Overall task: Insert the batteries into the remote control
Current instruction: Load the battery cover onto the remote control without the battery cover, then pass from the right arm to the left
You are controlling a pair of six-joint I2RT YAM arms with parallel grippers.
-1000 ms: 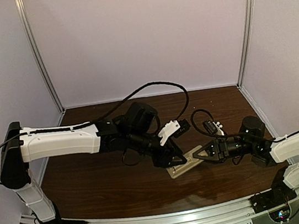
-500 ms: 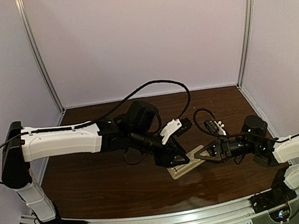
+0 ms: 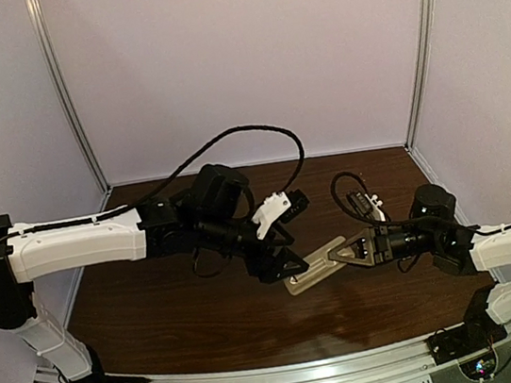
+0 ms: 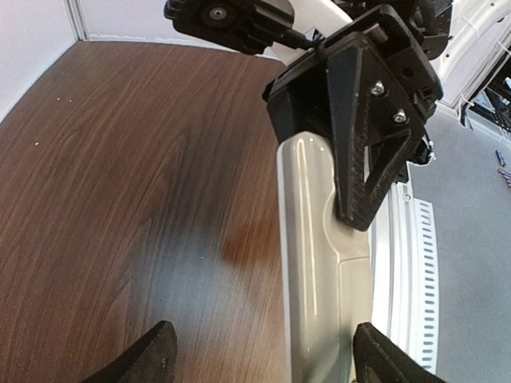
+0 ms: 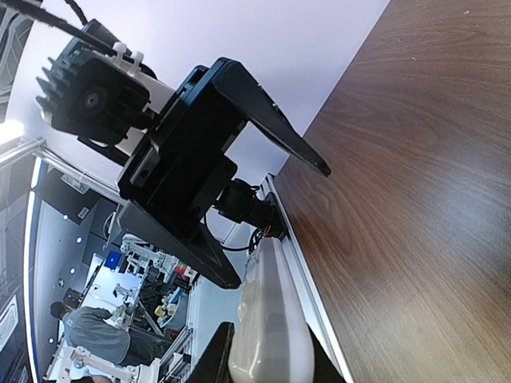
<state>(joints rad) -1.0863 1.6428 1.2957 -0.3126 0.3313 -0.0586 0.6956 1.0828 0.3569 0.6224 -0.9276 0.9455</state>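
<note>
Next, I open my left gripper's fingers from the remote control's crooked near end, turn square and take the remote control by its long sides [image 4: 297, 307].
The remote control [image 3: 307, 273] is a pale flat bar and hangs tilted a little above the brown table. My right gripper [image 3: 333, 257] is shut on its right end. In the right wrist view the remote [image 5: 267, 319] sits between my right gripper's [image 5: 267, 363] fingers. In the left wrist view the remote [image 4: 319, 263] shows its plain back with a cover seam, and the right gripper's black fingers [image 4: 367, 136] clamp its far end. My left gripper [image 4: 267, 359] is open, its jaws wide on either side of the remote's near end, also seen from above [image 3: 288, 268]. The batteries are out of view.
White enclosure walls stand at the back and sides of the wooden table [image 3: 177, 307]. A metal rail [image 3: 263, 381] runs along the near edge. Black cables [image 3: 346, 193] loop above the left arm [image 3: 230, 143] and the right wrist.
The remote has stayed off the table and shifted slightly back with the right gripper. The left arm's base and upper arm have swung left, while its gripper stays at the remote's left end.
</note>
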